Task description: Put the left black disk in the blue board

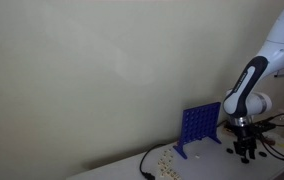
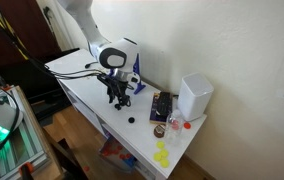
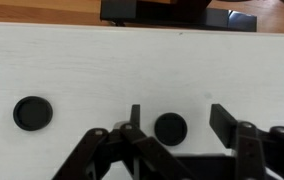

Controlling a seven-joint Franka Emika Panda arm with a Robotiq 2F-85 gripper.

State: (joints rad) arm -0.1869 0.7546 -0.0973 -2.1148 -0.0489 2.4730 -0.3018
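Observation:
The black disk lies behind the line of my gripper's fingertips. Next, I shift my gripper away from the table's edge and close on the disk's middle [image 3: 170, 129].
In the wrist view, two black disks lie on the white table. One disk [image 3: 170, 127] sits between the fingers of my gripper [image 3: 175, 122], which is open and low over it. The other disk [image 3: 32, 112] lies apart to the left of the picture. In an exterior view the blue board [image 1: 199, 127] stands upright on the table, beside my gripper [image 1: 245, 152]. In an exterior view my gripper [image 2: 117, 98] is down at the table, one disk [image 2: 130, 120] lies free near it, and the board [image 2: 138, 88] is mostly hidden behind the arm.
A white box [image 2: 195, 97] and a dark tray [image 2: 162, 107] stand further along the table. Yellow disks [image 2: 162, 155] lie near the table's end. A black cable [image 1: 145, 165] and small scattered bits [image 1: 164, 160] lie in front of the board. The wall is close behind.

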